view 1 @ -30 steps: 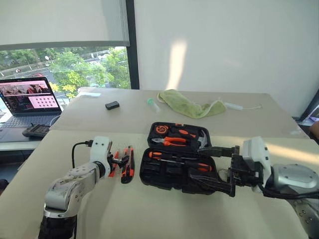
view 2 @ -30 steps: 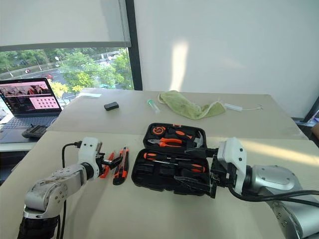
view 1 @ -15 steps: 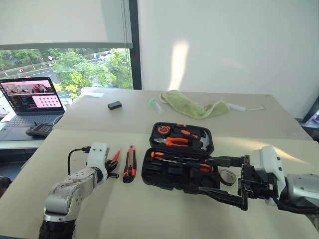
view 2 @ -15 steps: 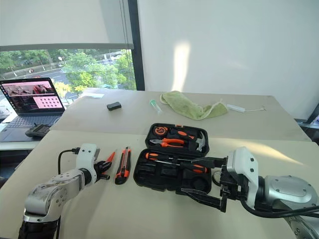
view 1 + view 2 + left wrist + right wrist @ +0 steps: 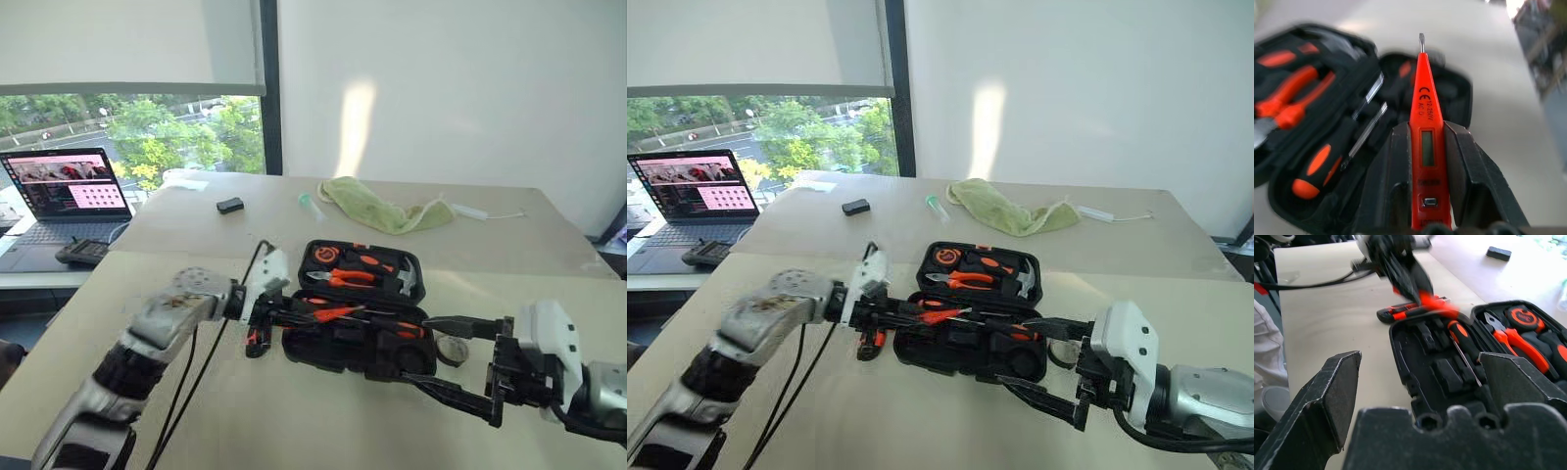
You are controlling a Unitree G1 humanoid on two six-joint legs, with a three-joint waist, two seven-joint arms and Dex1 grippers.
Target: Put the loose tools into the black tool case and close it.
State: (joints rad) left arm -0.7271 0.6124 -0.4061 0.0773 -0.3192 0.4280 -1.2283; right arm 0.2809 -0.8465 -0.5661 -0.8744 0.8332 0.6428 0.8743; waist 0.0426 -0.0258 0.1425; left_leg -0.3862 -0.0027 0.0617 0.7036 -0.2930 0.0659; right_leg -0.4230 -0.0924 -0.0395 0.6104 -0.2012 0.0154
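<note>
Next, my left gripper releases the slim orange pen-like tool in the case's near half (image 5: 328,321) (image 5: 1373,164), just in front of the screwdrivers.
The black tool case (image 5: 333,345) lies open in the middle of the table. Orange-and-black screwdrivers (image 5: 1317,169) lie in its near half. My left gripper (image 5: 294,315) is shut on the slim orange pen-like tool (image 5: 1423,122), held level over the case's left side with its tip pointing right. The utility knife (image 5: 253,341) lies on the table just left of the case, partly hidden by that gripper. The small tape roll (image 5: 451,350) sits on the table right of the case. My right gripper (image 5: 419,351) hovers open at the case's right front corner, empty.
Pliers (image 5: 343,281) and a hammer (image 5: 402,279) sit in the case's far half. On the far table lie a green cloth (image 5: 382,211) and a small black box (image 5: 230,205). An open laptop (image 5: 69,191) stands at far left.
My left gripper has shut on the orange pen-like tool, lifted it off the table and swung it right over the case, the wrist turning. My right gripper has drawn back a little.
</note>
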